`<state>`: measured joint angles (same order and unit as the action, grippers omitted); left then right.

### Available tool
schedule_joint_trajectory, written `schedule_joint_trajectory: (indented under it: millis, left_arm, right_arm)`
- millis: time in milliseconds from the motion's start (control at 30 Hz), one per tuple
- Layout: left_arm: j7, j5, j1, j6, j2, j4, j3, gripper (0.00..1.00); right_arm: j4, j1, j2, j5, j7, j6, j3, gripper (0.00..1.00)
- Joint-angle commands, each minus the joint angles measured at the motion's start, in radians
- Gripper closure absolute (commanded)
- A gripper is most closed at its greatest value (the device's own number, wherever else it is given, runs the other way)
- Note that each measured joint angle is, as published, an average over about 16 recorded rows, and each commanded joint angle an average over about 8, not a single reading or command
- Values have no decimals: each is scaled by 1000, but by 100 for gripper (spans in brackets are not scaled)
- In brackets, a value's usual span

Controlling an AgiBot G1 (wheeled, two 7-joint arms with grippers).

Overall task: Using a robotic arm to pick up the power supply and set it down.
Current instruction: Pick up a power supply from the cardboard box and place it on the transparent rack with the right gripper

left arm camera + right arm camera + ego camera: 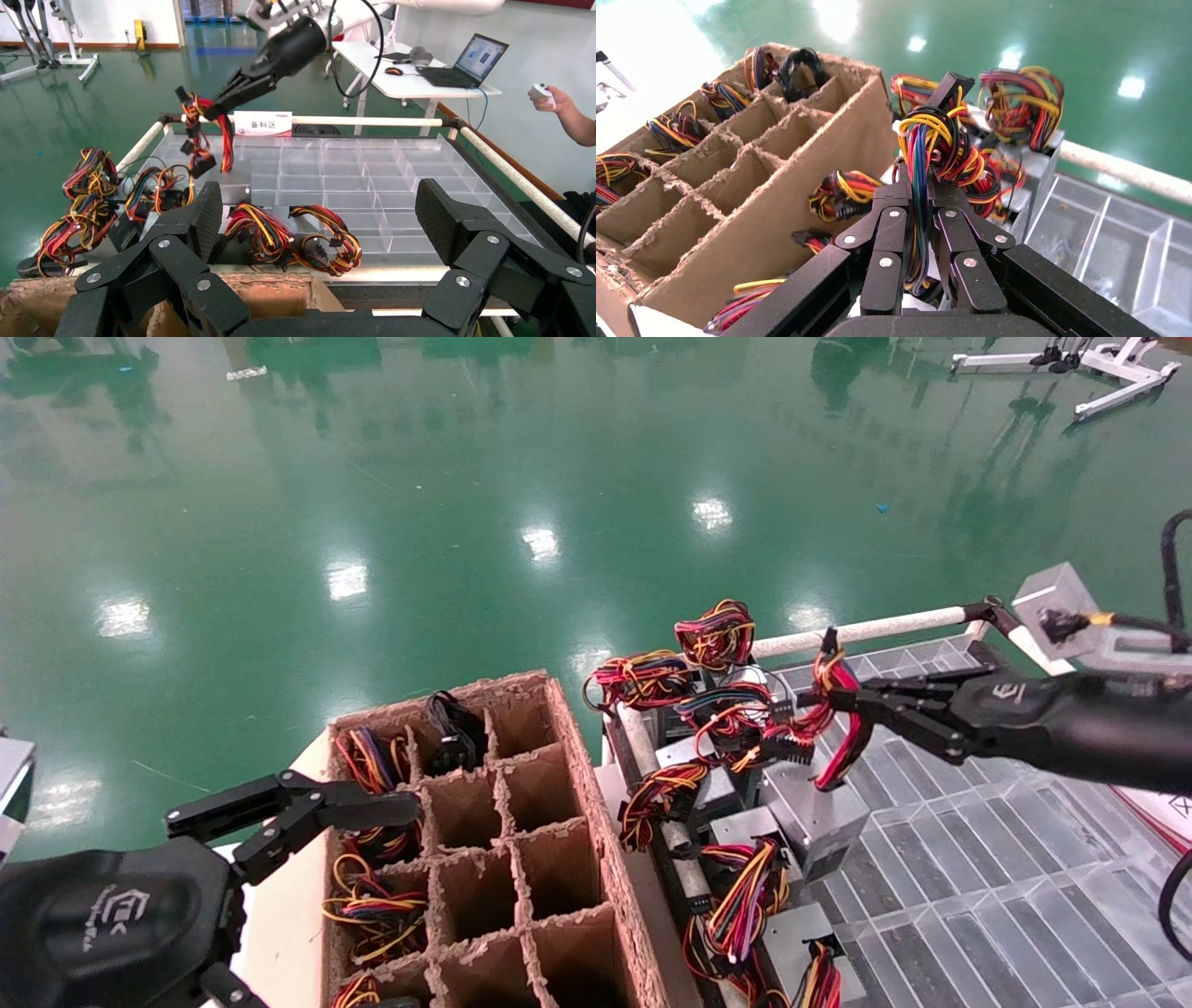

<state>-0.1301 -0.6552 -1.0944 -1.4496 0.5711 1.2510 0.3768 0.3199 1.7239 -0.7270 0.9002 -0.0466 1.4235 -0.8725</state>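
Next, I set the power supply on the clear tray (821,844), beside the other power supplies, with my right gripper.
My right gripper (838,699) is shut on the red, yellow and blue wire bundle (940,140) of the power supply; the wires run straight between its closed fingers (888,225). The grey metal box (819,814) hangs tilted below that bundle, over the left part of the clear tray. The left wrist view shows the same arm holding the dangling wires (211,130). My left gripper (320,210) is wide open and holds nothing. It hovers low at the left, by the near-left corner of the cardboard divider box, with one finger (354,806) reaching over a cell.
The brown cardboard divider box (549,822) has wire bundles in its left cells. Several other power supplies (717,710) crowd the clear compartment tray's (978,868) left edge. A white rail (866,628) frames the tray. A person's hand (562,105) and a laptop desk (436,81) lie beyond.
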Motion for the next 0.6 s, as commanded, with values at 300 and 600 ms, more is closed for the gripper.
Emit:
schedule_joint_trajectory:
  millis: [300, 600]
  left_arm:
    - [0, 0, 0, 0, 0, 0, 0, 0]
    - [0, 0, 0, 0, 0, 0, 0, 0]
  right_arm:
    - [-101, -37, -31, -23, 38, 26, 9, 100]
    - [-177, -85, -46, -100, 45, 47, 55, 100]
